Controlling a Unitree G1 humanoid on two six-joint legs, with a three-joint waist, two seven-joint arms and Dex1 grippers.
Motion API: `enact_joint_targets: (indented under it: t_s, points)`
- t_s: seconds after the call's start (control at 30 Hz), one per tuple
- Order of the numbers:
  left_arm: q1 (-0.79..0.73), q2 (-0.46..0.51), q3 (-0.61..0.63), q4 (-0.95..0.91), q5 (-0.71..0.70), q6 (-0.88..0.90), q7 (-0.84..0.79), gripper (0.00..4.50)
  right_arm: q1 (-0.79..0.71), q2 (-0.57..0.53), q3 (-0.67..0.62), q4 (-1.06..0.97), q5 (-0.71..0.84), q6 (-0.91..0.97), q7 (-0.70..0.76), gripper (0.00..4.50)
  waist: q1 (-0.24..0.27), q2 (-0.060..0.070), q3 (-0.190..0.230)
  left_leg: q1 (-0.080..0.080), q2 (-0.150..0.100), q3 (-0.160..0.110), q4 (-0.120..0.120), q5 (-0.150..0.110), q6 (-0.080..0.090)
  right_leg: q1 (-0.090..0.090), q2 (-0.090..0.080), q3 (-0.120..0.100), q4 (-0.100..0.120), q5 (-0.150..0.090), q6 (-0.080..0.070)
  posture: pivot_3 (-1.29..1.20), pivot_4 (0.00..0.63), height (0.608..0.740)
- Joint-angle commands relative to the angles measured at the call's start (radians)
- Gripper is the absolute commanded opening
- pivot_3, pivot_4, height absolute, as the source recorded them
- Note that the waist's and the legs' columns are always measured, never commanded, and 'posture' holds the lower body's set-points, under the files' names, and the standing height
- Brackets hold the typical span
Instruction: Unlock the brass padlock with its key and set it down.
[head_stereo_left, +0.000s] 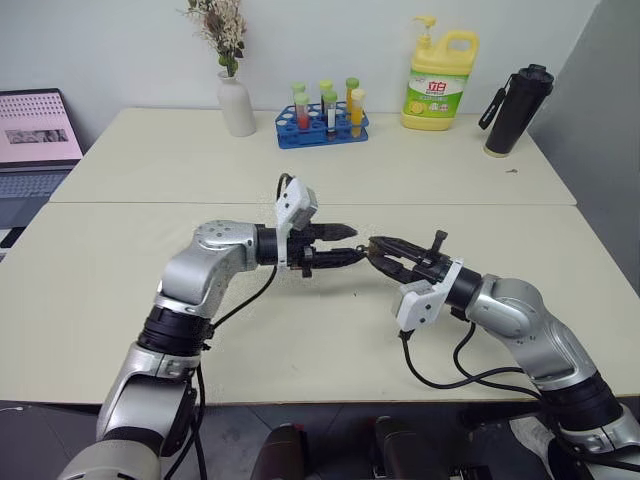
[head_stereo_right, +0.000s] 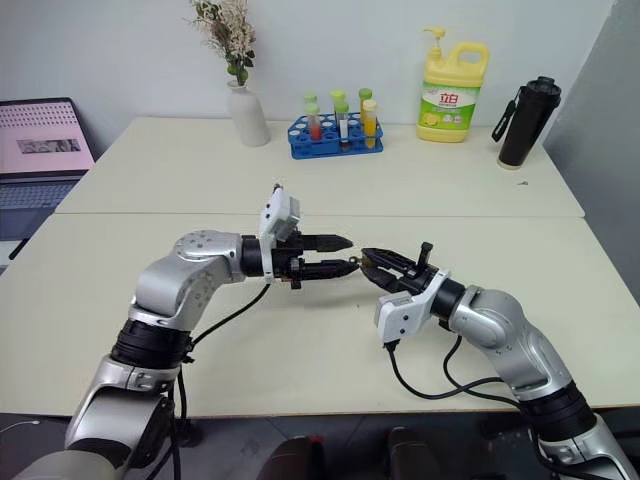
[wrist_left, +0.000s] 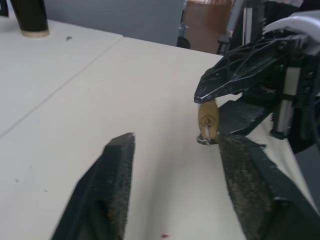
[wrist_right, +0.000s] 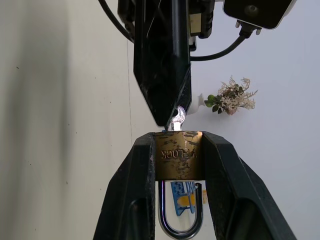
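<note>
The silver shackle loops back between my right gripper's fingers, so my left gripper will take the brass padlock's body (wrist_right: 179, 156) to free my right gripper to reach the shackle.
My right gripper (wrist_right: 177, 137) is shut on the brass padlock (wrist_right: 178, 162), held above the table (head_stereo_left: 330, 330) with its silver shackle (wrist_right: 180, 227) looping back toward the wrist. The key (wrist_right: 176, 119) sticks out of the padlock's end that faces my left gripper. My left gripper (wrist_left: 175, 140) is open, its fingers (wrist_left: 112, 180) spread wide just in front of the padlock (wrist_left: 208, 121), one finger close beside the key and nothing between them. In the head views the two grippers meet tip to tip over the table's middle, left gripper (head_stereo_left: 357, 243) and right gripper (head_stereo_left: 373, 246).
Along the far edge stand a white vase of dried flowers (head_stereo_left: 237, 100), a blue rack of test tubes (head_stereo_left: 323, 125), a yellow detergent bottle (head_stereo_left: 440, 80) and a black flask (head_stereo_left: 518, 110). A laptop (head_stereo_left: 35, 140) sits off to the left.
</note>
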Motion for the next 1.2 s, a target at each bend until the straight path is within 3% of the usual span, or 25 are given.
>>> enact_joint_targets:
  t_s: [0.03, 0.2, 0.7, 1.1, 1.2]
  points:
    - [-0.016, 0.012, 0.034, -0.067, -0.059, 0.074, 0.004, 3.92, -0.024, 0.002, -0.019, -0.029, 0.023, -0.012, -0.002, 0.94, 0.001, 0.0, 0.0, 0.0, 0.0, 0.0, 0.0, 0.0, 0.0, 0.0, 0.0, 0.0, 0.0, 0.0, 0.0, 0.0, 0.15, 0.74]
    - [-0.016, 0.002, 0.046, -0.114, -0.111, 0.157, 0.028, 3.95, -0.03, 0.004, -0.013, -0.024, 0.026, -0.018, 0.005, 0.94, 0.002, 0.0, 0.0, 0.0, 0.0, 0.0, 0.0, 0.0, 0.0, 0.0, -0.001, 0.0, 0.0, 0.0, 0.0, 0.0, 0.15, 0.74]
    - [-0.053, -0.059, -0.013, -0.057, -0.056, 0.124, 0.081, 3.95, -0.049, 0.013, 0.0, -0.028, 0.019, -0.053, 0.007, 0.94, 0.002, 0.0, 0.0, 0.0, 0.0, 0.0, 0.0, 0.0, 0.0, 0.0, 0.0, 0.001, 0.0, 0.0, -0.001, 0.0, 0.15, 0.74]
    - [-0.05, -0.063, -0.032, -0.055, -0.032, 0.105, 0.064, 0.38, -0.051, 0.013, -0.004, -0.03, 0.009, -0.066, 0.004, 0.94, 0.002, 0.0, 0.0, 0.0, 0.0, 0.0, 0.0, 0.0, 0.0, 0.0, -0.001, 0.001, 0.0, 0.001, -0.001, 0.0, 0.15, 0.74]
    - [-0.048, -0.059, -0.035, -0.053, -0.026, 0.101, 0.06, 0.23, -0.053, 0.012, -0.006, -0.028, 0.01, -0.067, 0.005, 0.94, 0.002, 0.0, 0.0, 0.0, 0.0, 0.0, 0.0, 0.0, 0.0, 0.0, 0.0, 0.001, 0.0, 0.001, -0.001, 0.0, 0.15, 0.74]
